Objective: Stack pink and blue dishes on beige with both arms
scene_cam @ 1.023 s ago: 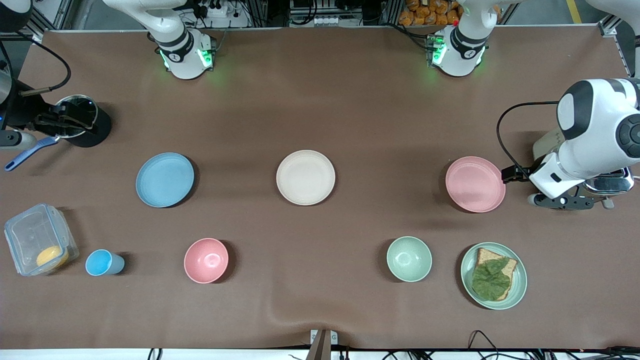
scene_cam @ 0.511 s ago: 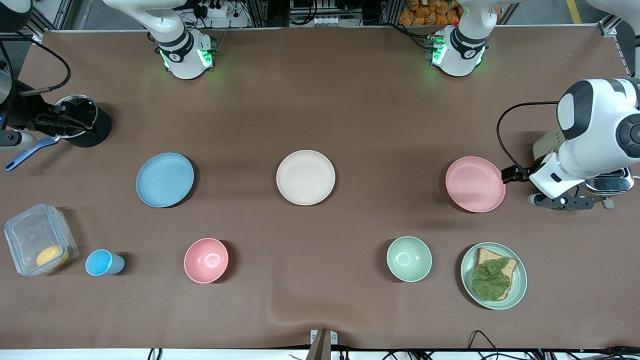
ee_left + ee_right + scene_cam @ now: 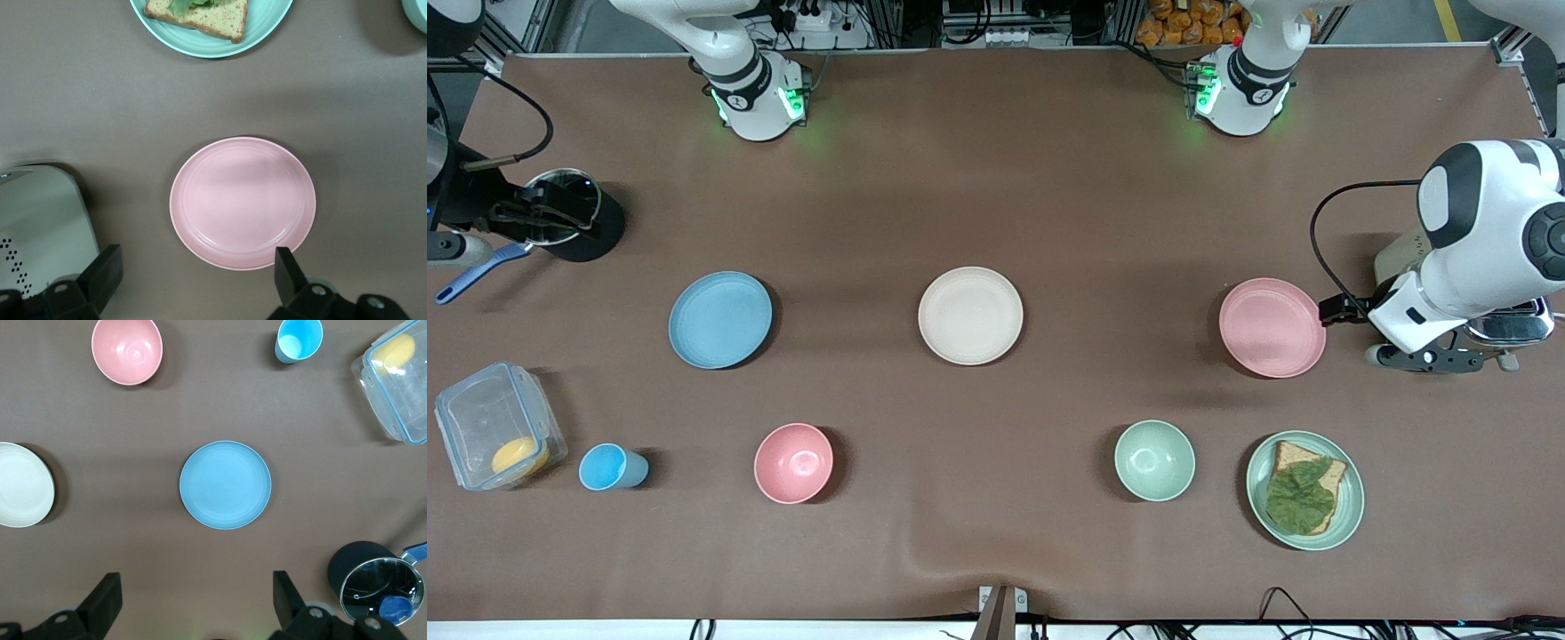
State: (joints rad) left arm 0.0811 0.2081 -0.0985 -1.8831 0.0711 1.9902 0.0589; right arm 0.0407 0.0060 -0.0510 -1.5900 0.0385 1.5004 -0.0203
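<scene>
The pink plate has a toaster-side edge (image 3: 1324, 336) (image 3: 171, 193), the one farthest from the beige plate. My left gripper closes on that edge next.
The beige plate (image 3: 970, 316) lies at the table's middle. The light blue plate (image 3: 719, 320) (image 3: 225, 485) lies toward the right arm's end and the pale pink plate (image 3: 1272, 327) (image 3: 243, 202) toward the left arm's end, all three in one row and apart. My left gripper (image 3: 1427, 359) (image 3: 198, 273) hangs open over the table at the pink plate's edge, between it and the toaster, holding nothing. My right gripper (image 3: 197, 603) is open and empty, high over bare table beside the blue plate, toward the black pot.
Nearer the front camera stand a pink bowl (image 3: 793, 463), a green bowl (image 3: 1154, 460), a green plate (image 3: 1356, 489) with toast, a blue cup (image 3: 609, 468) and a clear box (image 3: 494, 427). A black pot (image 3: 569, 213) and a toaster (image 3: 1507, 324) sit at the table's ends.
</scene>
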